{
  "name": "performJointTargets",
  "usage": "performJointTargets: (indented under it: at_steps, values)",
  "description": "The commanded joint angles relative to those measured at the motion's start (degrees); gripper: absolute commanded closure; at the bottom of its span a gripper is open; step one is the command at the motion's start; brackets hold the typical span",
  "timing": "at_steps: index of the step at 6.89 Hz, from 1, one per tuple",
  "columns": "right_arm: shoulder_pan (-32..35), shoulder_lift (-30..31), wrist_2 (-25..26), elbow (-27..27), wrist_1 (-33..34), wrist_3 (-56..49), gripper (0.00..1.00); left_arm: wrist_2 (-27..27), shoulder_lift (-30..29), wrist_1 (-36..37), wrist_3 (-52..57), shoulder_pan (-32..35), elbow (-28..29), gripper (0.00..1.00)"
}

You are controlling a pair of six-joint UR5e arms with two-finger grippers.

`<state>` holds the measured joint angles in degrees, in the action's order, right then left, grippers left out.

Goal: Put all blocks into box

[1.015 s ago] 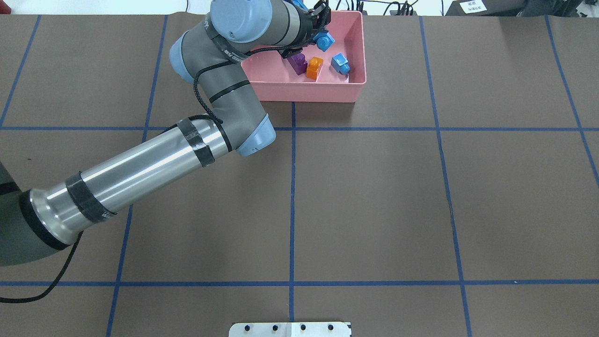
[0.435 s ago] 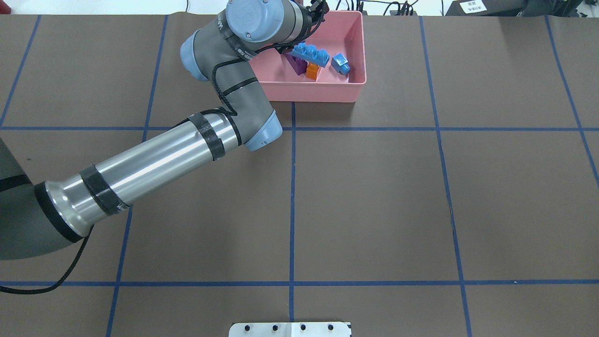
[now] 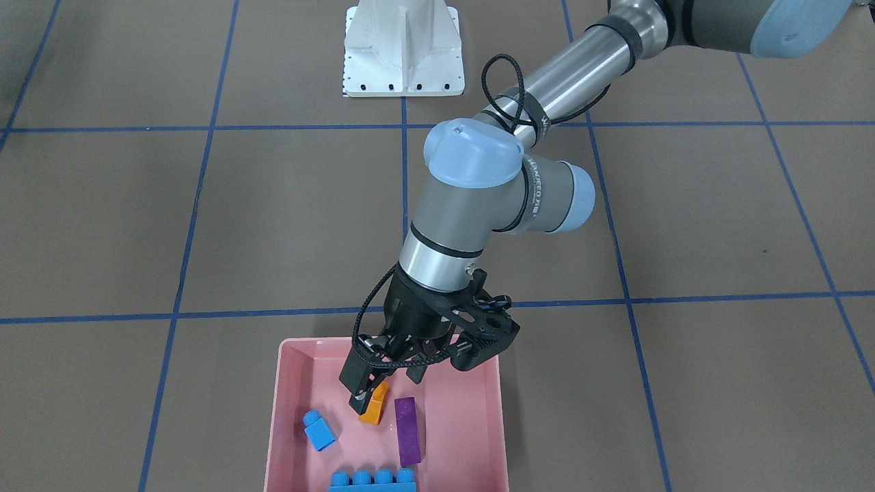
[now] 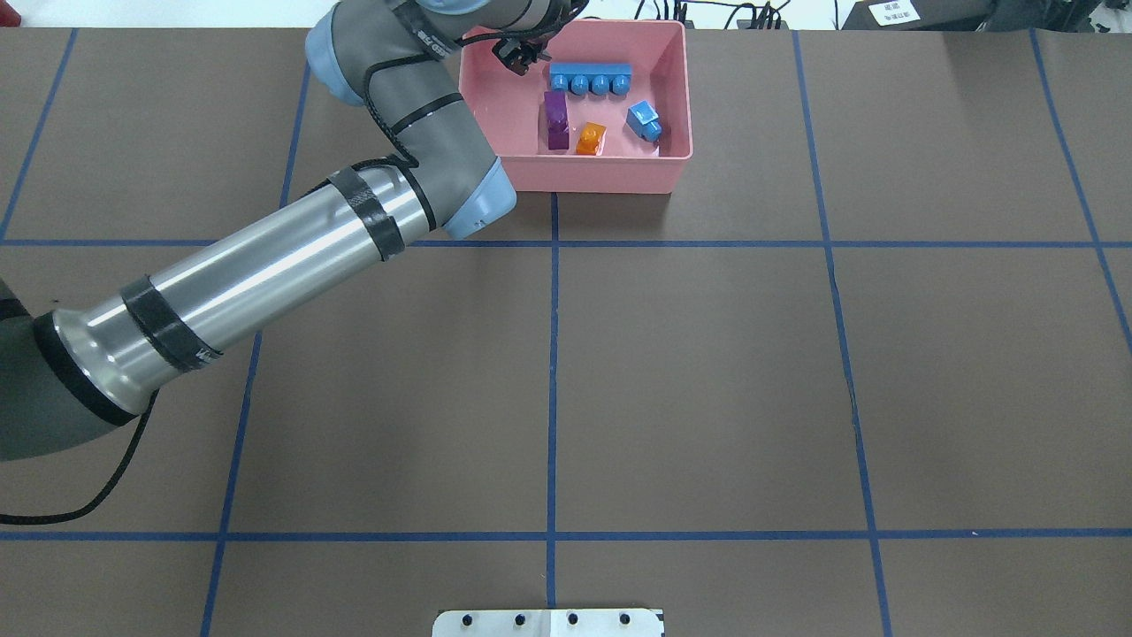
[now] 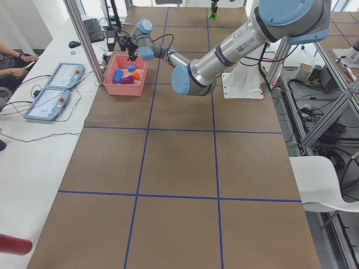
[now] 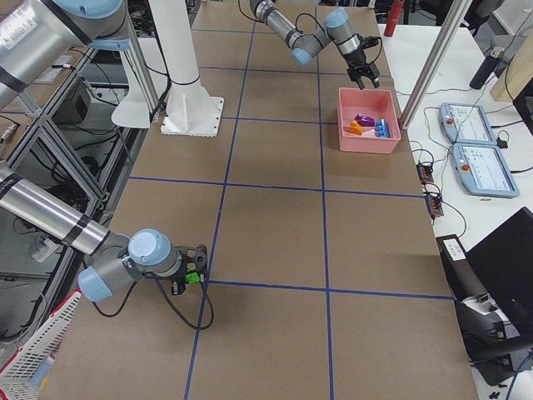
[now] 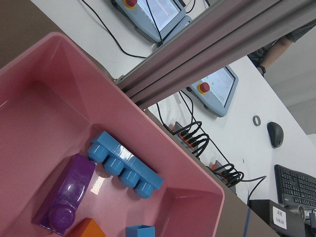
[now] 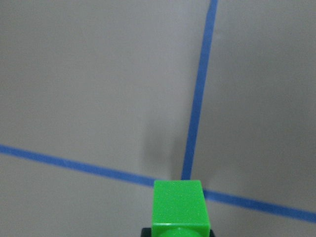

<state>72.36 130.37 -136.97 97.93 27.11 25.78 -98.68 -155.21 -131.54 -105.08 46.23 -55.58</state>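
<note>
My right gripper will release the green block, now held above the table, in the pink box [image 3: 366, 403], between the purple block and the small blue block.
The pink box [image 4: 676, 106] stands at the table's far edge. In it lie the long blue block [image 4: 590, 78], the purple block [image 4: 556, 119], the orange block [image 4: 591, 138] and the small blue block [image 4: 644, 120]. My left gripper [image 3: 413, 379] is open and empty, above the box's near-left part, with one finger [image 3: 359, 393] over the orange block [image 3: 374, 410]. The left wrist view shows the long blue block [image 7: 126, 168] against the far wall. My right gripper [image 6: 193, 277] is far from the box and holds the green block [image 8: 177, 207] above the table.
The white robot base [image 3: 403, 48] stands at the table's near edge. An aluminium post [image 5: 84, 39] and operator pendants [image 5: 56, 89] stand just beyond the box. Blue tape lines divide the brown table into squares.
My left gripper let go of the long blue block, which now lies along the box's far wall. The gripper has opened and drawn back toward the box's left side.
</note>
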Motion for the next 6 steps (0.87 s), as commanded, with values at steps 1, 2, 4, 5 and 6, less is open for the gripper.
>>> performJointTargets:
  at_steps: [1, 2, 4, 5, 6]
  values:
    - [8.72, -8.94, -0.31, 7.34, 11.15, -0.03, 1.0, -4.57, 0.08, 4.44, -1.0, 3.15, -2.78, 0.0]
    - [11.11, -16.56, -0.14, 7.54, 16.7, -0.03, 1.0, -6.94, 0.08, 5.23, -1.44, 4.82, -2.87, 0.0]
    - [11.4, -30.64, 0.74, 6.75, 23.83, -0.03, 1.0, -7.84, 0.17, 8.21, -0.39, 7.63, -4.71, 0.0]
    - [11.31, -36.71, 0.74, 6.58, 28.74, -0.03, 1.0, -8.19, 0.87, 9.09, -0.13, 9.82, -5.24, 0.0]
    - [10.79, -45.82, 1.26, 5.71, 35.67, 0.15, 1.0, -10.37, 4.61, 11.28, 3.53, 13.06, -8.46, 0.0]
